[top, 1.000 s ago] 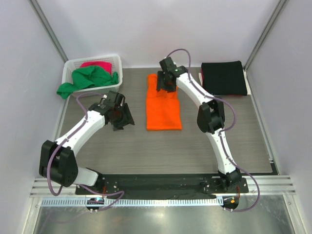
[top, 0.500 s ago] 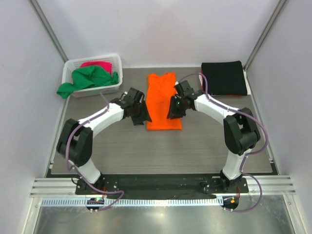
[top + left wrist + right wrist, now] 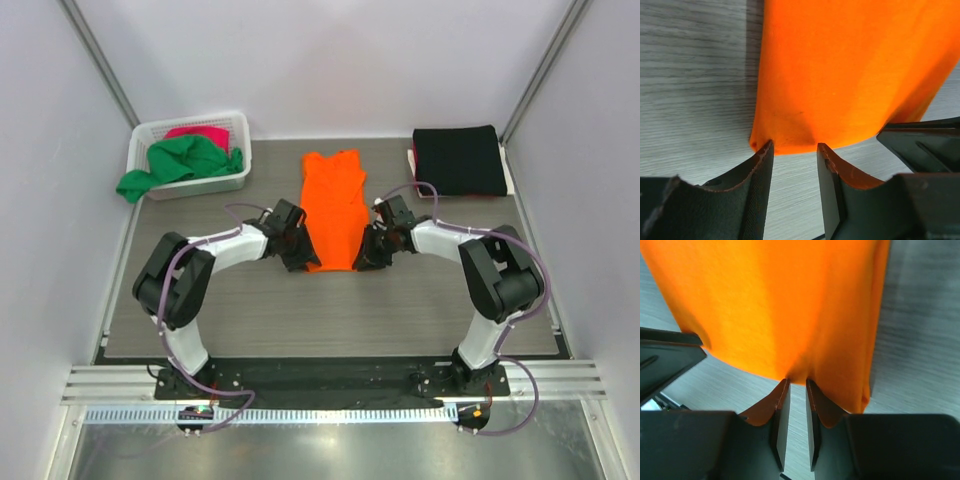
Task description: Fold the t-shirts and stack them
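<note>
The robot's left gripper is on the orange t-shirt's hem, in from the t-shirt's corner, so it should open, move left and pinch that corner (image 3: pixel 754 144) before the fold.
The bright orange t-shirt (image 3: pixel 335 200) lies as a long folded strip in the middle of the table, and its near hem is caught by my right gripper only. Just in from the hem's left corner, my left gripper (image 3: pixel 300 255) (image 3: pixel 794 145) has its jaws still apart over the flat hem. My right gripper (image 3: pixel 368 252) (image 3: pixel 796 381) is in from the right corner, jaws nearly together and pinching the puckered hem (image 3: pixel 775 305). A black t-shirt (image 3: pixel 458 160) lies folded at the back right. Green (image 3: pixel 180 160) and magenta-pink (image 3: pixel 200 133) t-shirts sit in the basket.
A white lattice basket (image 3: pixel 232 125) stands at the back left, with green cloth spilling over its left rim onto the table. Grey walls and metal posts close in the table on three sides. Both arms reach inward across the table's middle.
Both grippers came down to the shirt's near hem, the right one from the far end, and only the right one closed on it. The near end now looks narrower and bunched.
</note>
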Available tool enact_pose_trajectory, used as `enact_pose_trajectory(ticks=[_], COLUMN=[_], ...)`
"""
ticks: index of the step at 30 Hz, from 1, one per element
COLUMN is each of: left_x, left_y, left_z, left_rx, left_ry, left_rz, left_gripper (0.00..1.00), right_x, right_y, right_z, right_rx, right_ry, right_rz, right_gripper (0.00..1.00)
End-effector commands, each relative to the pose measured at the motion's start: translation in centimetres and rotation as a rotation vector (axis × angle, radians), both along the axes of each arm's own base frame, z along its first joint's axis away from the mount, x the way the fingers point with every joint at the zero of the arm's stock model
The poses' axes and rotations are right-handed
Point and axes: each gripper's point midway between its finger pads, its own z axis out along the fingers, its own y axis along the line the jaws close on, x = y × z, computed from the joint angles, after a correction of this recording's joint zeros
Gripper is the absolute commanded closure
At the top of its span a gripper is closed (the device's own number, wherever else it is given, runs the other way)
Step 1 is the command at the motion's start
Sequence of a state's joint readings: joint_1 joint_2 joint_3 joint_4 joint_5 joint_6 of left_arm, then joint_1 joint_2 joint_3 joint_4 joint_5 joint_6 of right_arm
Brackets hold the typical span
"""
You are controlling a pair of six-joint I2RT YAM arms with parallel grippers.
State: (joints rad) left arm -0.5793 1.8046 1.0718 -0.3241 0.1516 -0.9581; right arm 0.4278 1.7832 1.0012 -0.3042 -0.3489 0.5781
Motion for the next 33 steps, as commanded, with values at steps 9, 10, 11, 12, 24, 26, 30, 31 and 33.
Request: enact_pose_trajectory(ticks=[9,10,11,12,24,26,30,31,33], left_x=[-3.1,-3.1,-2.9,-2.5,-2.9,-2.8,-2.5,-2.4,-2.3], left_y=[5.1,5.3,5.3,5.7,5.9,6.2,6.2,6.2,6.2], left_z=[-2.7,-2.4,-1.5,-0.9,8.8,8.3,6.7,6.4,5.5], left_rx=[0.174,0.187,0.195,0.218,0.137,0.141,0.084,0.074,0.067], left_ry=[-0.006,-0.012,-0.025,-0.043,-0.228,-0.231,-0.218,-0.218,-0.217], left_rz=[0.008,0.001,-0.020,-0.017,-0.040,-0.036,-0.031,-0.031,-0.030], left_gripper=[0.59,0.59,0.59,0.57,0.18,0.19,0.21,0.22,0.23], right_x=[-4.1,-4.2,-4.4,-5.1,-5.9,-5.4,-4.7,-4.5,-4.1], right_y=[-3.4,-3.7,-4.1,-4.6,-3.6,-2.7,-1.9,-1.7,-1.2], right_z=[-1.6,-1.4,-1.1,-0.9,3.6,3.4,1.9,1.7,1.2], right_rx=[-0.046,-0.053,-0.066,-0.090,0.024,0.075,0.102,0.107,0.122], right_ry=[0.037,0.035,0.032,0.051,-0.021,-0.029,-0.005,0.000,0.005], right_rz=[-0.018,-0.018,-0.015,-0.008,-0.018,-0.019,-0.029,-0.033,-0.029], right_gripper=[0.71,0.70,0.68,0.66,0.23,0.24,0.27,0.28,0.31])
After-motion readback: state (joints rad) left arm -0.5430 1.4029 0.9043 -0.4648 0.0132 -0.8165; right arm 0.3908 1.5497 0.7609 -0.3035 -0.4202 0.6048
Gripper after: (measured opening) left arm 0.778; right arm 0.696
